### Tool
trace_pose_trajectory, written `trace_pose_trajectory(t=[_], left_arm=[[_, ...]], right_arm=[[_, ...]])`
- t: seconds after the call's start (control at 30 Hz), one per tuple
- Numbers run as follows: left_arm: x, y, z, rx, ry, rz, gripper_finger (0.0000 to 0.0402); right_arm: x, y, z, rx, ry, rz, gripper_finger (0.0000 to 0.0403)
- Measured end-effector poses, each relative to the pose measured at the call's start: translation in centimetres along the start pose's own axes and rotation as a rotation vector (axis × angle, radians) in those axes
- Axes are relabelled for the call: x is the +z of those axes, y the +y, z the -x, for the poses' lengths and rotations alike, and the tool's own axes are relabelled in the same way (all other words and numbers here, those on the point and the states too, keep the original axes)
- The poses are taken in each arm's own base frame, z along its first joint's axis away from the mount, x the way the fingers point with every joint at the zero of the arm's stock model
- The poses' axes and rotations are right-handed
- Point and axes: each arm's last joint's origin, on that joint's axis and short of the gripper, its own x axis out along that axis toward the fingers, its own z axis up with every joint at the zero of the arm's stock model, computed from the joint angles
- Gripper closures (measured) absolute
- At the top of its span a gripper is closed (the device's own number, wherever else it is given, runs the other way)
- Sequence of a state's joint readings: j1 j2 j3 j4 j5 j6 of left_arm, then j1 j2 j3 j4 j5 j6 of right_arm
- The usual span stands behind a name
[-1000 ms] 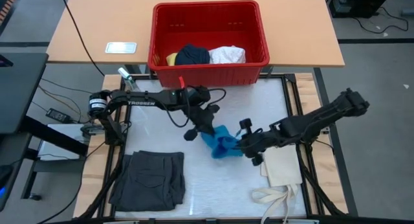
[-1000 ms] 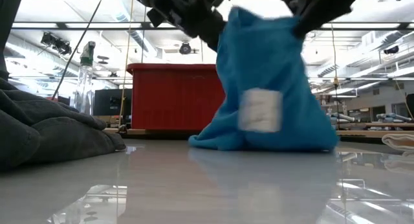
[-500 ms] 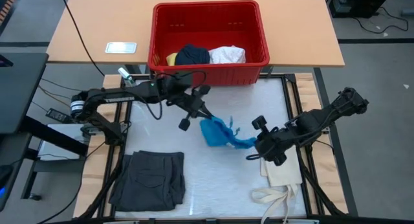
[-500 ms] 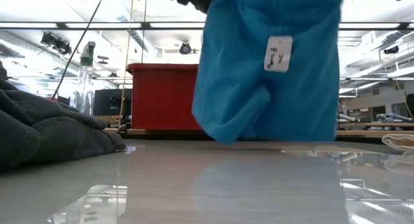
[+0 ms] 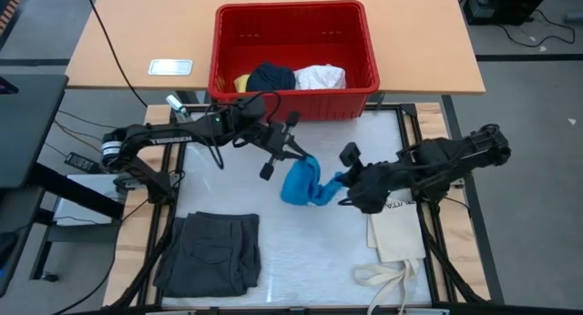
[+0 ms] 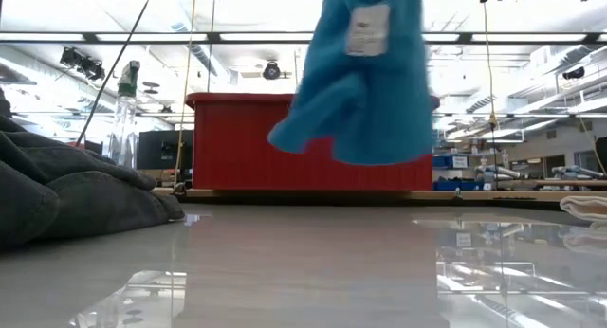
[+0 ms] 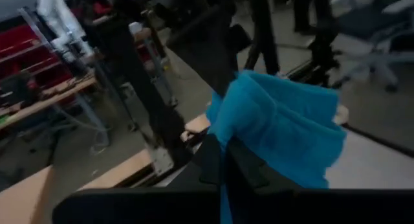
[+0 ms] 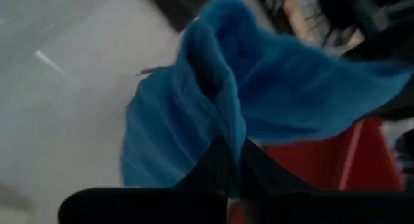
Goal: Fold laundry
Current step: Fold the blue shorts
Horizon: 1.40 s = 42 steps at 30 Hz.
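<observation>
I will take hold of the cloth's top beside my left gripper [image 5: 311,163] again with my right gripper before spreading it, because my right gripper pinches a gathered fold and the blue cloth hangs bunched.
A bright blue cloth [image 5: 303,185] hangs in the air over the middle of the table, held between my two grippers. The low view shows the blue cloth [image 6: 365,91] clear of the table, a white label [image 6: 368,29] near its top. My left gripper [image 5: 308,161] is shut on its far-left top. My right gripper [image 5: 342,180] is shut on its right top. Dark grey shorts [image 5: 211,251] lie flat at the near left. Navy, white and yellow pieces lie in the red basket [image 5: 293,96]. My left gripper pinches a bunched top edge of the blue cloth [image 7: 228,141] between its two fingers [image 7: 210,162], coming nearly level from the table's left. The cloth hangs below and beyond the fingers, clear of the table. My right gripper pinches a gathered fold of the blue cloth [image 8: 230,134] between its two fingers [image 8: 260,174], slanting down from the table's right. The cloth spreads out past the fingertips and hangs clear of the table.
A cream tote bag [image 5: 396,238] with long straps lies at the near right, just below my right arm. A clear bottle [image 5: 173,104] stands at the far left corner. The red basket stands along the far edge. Bare mat [image 5: 310,260] lies under the cloth.
Both grippers have risen while staying shut, and both wrists have rolled. The blue cloth, whose lower edge lay on the table a second ago, is lifted clear and now hangs between them. My right gripper has also moved toward the far edge and closer to the left one.
</observation>
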<state>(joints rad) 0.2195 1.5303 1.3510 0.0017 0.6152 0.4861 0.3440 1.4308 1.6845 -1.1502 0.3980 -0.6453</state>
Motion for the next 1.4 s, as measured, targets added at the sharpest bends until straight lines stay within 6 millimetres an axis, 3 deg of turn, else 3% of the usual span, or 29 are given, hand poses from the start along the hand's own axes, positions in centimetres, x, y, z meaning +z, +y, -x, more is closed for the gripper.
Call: trace_pose_trajectory(t=[0.3, 0.57, 0.8, 1.1, 1.4], left_arm=[[-1.2, -0.4, -1.8, -0.08, -0.026, 0.106, 0.0395], [-1.7, -0.4, -2.4, -0.087, -0.018, 0.133, 0.0395], [-1.4, -0.9, -2.7, -0.096, -0.032, 0.151, 0.0395], [-1.3, -1.2, -2.9, -0.113, -0.03, 0.158, 0.0395], [-1.1, -1.3, -2.9, -0.142, -0.049, 0.158, 0.0395]], right_arm=[[0.3, -2.4, -0.5, -0.105, -0.083, -0.007, 0.0384], [0.8, -2.6, -1.3, -0.116, -0.095, -0.002, 0.0364], [1.6, -2.8, -2.9, -0.136, -0.079, -0.006, 0.0315], [1.6, -3.0, -2.6, -0.201, -0.063, -0.023, 0.024], [2.1, -3.1, -3.2, -0.201, -0.082, -0.049, 0.0206]])
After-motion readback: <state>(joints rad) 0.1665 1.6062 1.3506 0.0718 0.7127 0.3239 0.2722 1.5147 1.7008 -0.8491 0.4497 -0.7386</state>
